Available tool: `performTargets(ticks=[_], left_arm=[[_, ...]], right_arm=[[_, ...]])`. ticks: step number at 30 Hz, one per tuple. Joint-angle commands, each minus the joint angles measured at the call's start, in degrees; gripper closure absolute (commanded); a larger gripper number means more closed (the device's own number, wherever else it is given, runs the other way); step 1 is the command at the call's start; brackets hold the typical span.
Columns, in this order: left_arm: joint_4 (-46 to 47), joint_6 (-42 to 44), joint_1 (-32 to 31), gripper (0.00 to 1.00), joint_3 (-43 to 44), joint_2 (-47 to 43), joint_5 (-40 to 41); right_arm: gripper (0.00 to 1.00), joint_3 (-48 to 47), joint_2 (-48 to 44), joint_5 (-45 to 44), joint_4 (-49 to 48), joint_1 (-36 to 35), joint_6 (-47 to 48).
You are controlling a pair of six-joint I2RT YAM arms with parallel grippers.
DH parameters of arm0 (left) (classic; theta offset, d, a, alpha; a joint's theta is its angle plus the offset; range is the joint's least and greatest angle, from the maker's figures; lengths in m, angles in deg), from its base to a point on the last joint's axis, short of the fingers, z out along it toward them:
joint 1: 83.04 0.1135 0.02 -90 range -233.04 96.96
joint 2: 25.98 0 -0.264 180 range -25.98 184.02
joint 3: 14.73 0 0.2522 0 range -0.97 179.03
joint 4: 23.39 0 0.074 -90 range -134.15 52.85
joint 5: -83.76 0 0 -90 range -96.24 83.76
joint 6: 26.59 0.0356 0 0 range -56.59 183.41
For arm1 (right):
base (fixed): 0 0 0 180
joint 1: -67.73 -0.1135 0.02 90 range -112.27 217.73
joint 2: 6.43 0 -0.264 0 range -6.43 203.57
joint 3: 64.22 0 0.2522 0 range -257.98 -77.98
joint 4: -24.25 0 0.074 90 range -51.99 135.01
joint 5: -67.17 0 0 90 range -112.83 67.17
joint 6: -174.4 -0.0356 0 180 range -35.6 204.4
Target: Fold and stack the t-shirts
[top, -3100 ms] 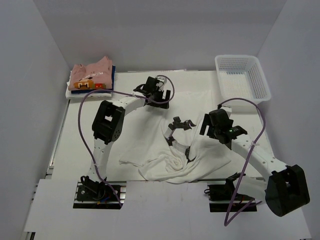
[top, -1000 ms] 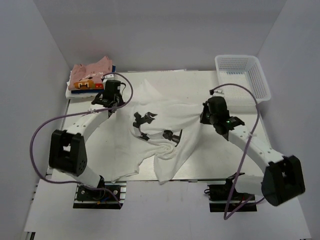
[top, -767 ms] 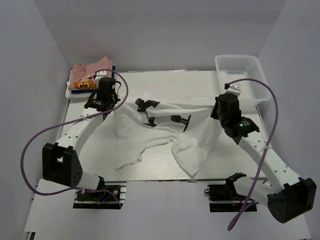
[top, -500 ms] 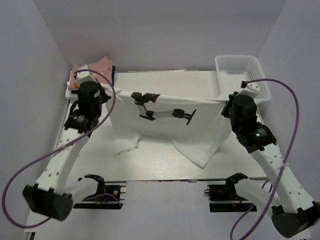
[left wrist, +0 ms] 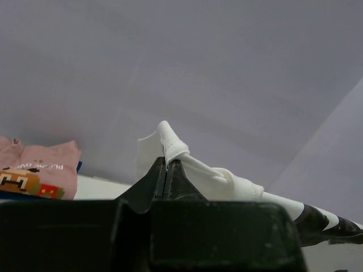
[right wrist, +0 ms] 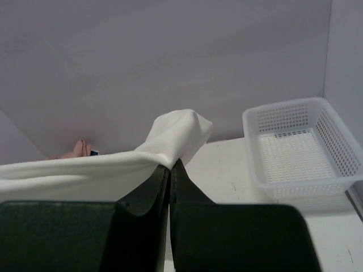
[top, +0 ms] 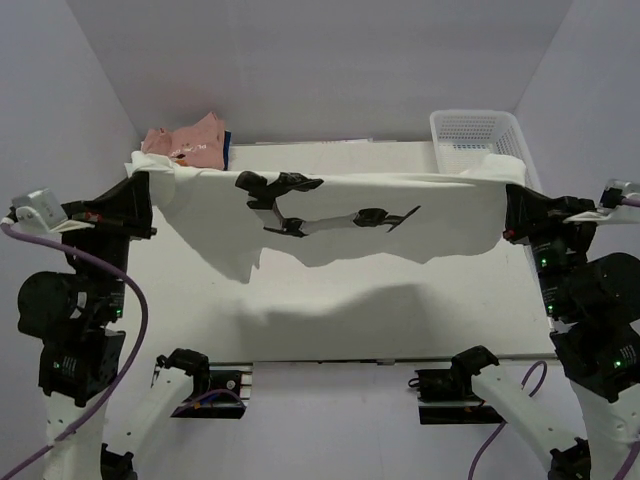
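Observation:
The white t-shirt's bottom edge hangs uneven below the print, so next I put the t-shirt down and grab its drooping corner (top: 244,274) with my left gripper before folding.
A large white t-shirt (top: 330,215) with a black print hangs stretched in the air between both arms, high above the table. My left gripper (top: 142,183) is shut on its left corner (left wrist: 170,141). My right gripper (top: 508,196) is shut on its right corner (right wrist: 178,136). A pile of folded t-shirts (top: 190,145), pink on top, lies at the back left corner; in the left wrist view the pink one (left wrist: 39,170) shows an orange-and-red print.
A white plastic mesh basket (top: 480,140) stands at the back right, also low right in the right wrist view as the basket (right wrist: 300,150). The white table (top: 330,310) lies below the hanging shirt. Grey walls close in three sides.
Both arms have risen and spread apart, lifting the white t-shirt off the table and pulling it taut. The grips have gone from open to shut.

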Motion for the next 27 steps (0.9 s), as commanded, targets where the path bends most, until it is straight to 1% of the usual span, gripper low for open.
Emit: performTargets(ticks=[1,3,4,6,7,8,9,10,11,12,15,16,17,18,19,20,21,22,23,24,25,26,27], left_arm=[[-0.1,1.2,0.7,1.0,-0.1,0.5,-0.1],[1.3,1.2,0.7,1.0,-0.7,2.1,-0.1],[2.0,0.7,0.7,1.0,-2.3,4.1,-0.1],[4.1,0.7,0.2,1.0,-4.2,7.0,-0.9],[4.1,0.7,0.2,1.0,-5.3,8.9,-0.9],[4.1,-0.2,0.2,1.0,-5.8,13.3,1.8],[3.5,-1.0,1.0,1.0,-7.3,15.7,3.1],[3.5,-1.6,1.0,1.0,-8.2,18.2,5.7],[4.3,-2.5,1.0,1.0,-9.3,20.9,7.9],[4.3,-3.5,1.0,1.0,-10.8,26.9,8.5],[7.3,-4.2,2.1,1.0,-13.0,36.0,7.6],[10.3,-4.2,2.8,0.96,-13.0,42.9,7.1],[10.3,-4.7,2.8,0.72,-13.0,46.8,7.1],[9.7,-4.7,3.7,0.57,-8.0,50.9,6.4],[3.6,-5.4,3.7,0.4,-4.3,55.0,5.9],[0.0,-6.0,4.3,0.22,-0.5,62.4,5.9],[-3.1,-6.8,4.3,0.22,5.9,65.1,5.9],[-6.1,-6.8,4.3,0.2,7.6,66.7,5.9],[-6.1,-6.8,4.3,0.17,7.7,67.4,5.9],[-5.4,-6.8,4.3,0.1,6.3,66.0,5.4],[-4.5,-6.8,4.3,0.01,4.3,64.3,4.9],[-2.7,-6.8,4.3,0.01,-0.2,62.2,4.1],[-2.7,-8.8,4.3,0.01,-2.5,60.0,4.1]], right_arm=[[1.0,0.6,1.7,-1.3,-2.9,0.1,2.9],[1.0,0.4,4.7,-5.6,-2.7,0.1,3.1],[1.0,0.5,8.2,-6.3,-2.8,0.2,2.3],[1.0,1.3,11.0,-9.6,-3.8,0.2,1.4],[1.0,1.5,14.0,-10.0,-4.6,0.4,1.4],[1.0,1.8,17.2,-10.6,-5.1,0.4,1.4],[1.0,3.1,19.0,-11.3,-6.2,0.5,1.2],[1.0,3.5,22.8,-11.5,-7.4,1.0,1.3],[1.0,3.8,24.8,-11.4,-7.9,1.3,1.3],[1.0,4.8,28.8,-9.6,-8.5,1.6,1.0],[1.0,7.1,38.8,-5.1,-15.6,4.3,0.9],[1.0,6.8,42.9,-3.8,-17.7,4.7,0.2],[1.0,6.4,45.2,-1.9,-18.2,6.5,0.3],[0.96,3.1,49.5,-0.6,-18.2,6.8,0.7],[0.81,1.4,53.8,0.5,-17.3,7.4,0.9],[0.61,-4.0,55.8,2.7,-13.1,7.7,0.9],[0.32,-5.1,59.4,3.5,-11.9,7.7,1.4],[0.18,-5.2,59.7,7.3,-11.4,7.7,3.0],[0.1,-3.2,59.5,9.2,-12.2,7.2,3.4],[0.1,-1.6,57.0,11.6,-13.4,7.2,3.5],[0.1,0.3,54.3,19.7,-15.0,7.4,4.0],[0.1,5.7,53.1,21.9,-20.2,7.4,4.3],[0.1,7.0,50.1,22.8,-21.0,7.4,4.0]])
